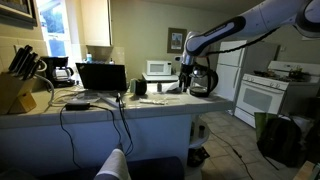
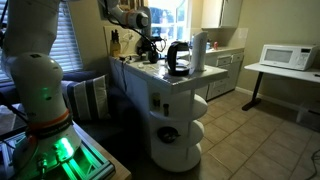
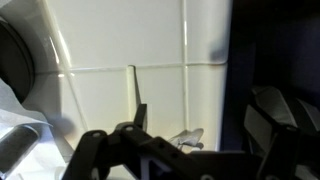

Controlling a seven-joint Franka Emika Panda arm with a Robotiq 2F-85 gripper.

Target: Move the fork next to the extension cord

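The robot's gripper will close on the fork's shiny end (image 3: pixel 187 138), which lies on the white tiles near the edge of the counter.
My gripper (image 1: pixel 186 72) hangs over the right end of the white tiled counter (image 1: pixel 150 105), beside a glass coffee pot (image 1: pixel 201 80). It also shows in an exterior view (image 2: pixel 150 45). In the wrist view the jaws (image 3: pixel 195 130) are spread wide, just above the tiles. The silver fork (image 3: pixel 188 137) shows only as a small shiny end lying between them; the gripper body hides the rest. The extension cord's flat black block (image 1: pixel 78 105) lies in front of the laptop, far from the gripper. Its thin black cable (image 1: pixel 122 125) hangs in loops over the counter front.
A black laptop (image 1: pixel 101 77), a knife block (image 1: pixel 14 92) and a coffee maker (image 1: pixel 60 70) stand on the counter's left part. A white paper towel roll (image 2: pixel 198 52) stands near the pot. A microwave (image 1: pixel 158 69) and a stove (image 1: pixel 265 95) are behind.
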